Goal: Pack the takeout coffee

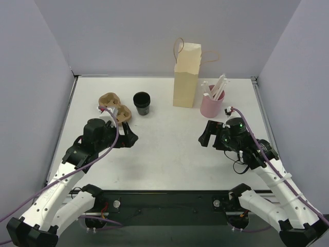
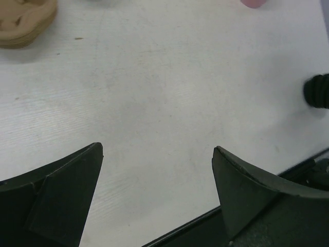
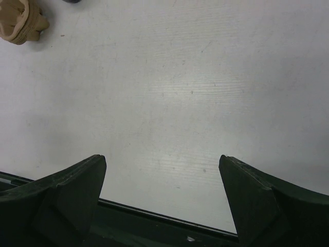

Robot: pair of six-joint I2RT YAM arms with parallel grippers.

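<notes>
I should next grip the black coffee cup with my left gripper by the cup's rim (image 1: 148,103), toward the tan paper bag.
A black coffee cup (image 1: 142,103) stands upright at the back of the table. A brown pulp cup carrier (image 1: 114,107) lies left of it; it also shows in the left wrist view (image 2: 24,19) and the right wrist view (image 3: 20,23). A tan paper bag (image 1: 186,75) with handles stands upright right of the cup. My left gripper (image 1: 130,138) is open and empty, near the carrier's front. My right gripper (image 1: 207,133) is open and empty, in front of the pink cup. Both wrist views show only bare table between the jaws.
A pink cup (image 1: 212,105) holding several white straws or stirrers stands right of the bag; its base shows in the left wrist view (image 2: 253,3). Grey walls enclose the table on three sides. A black rail (image 1: 169,198) runs along the near edge.
</notes>
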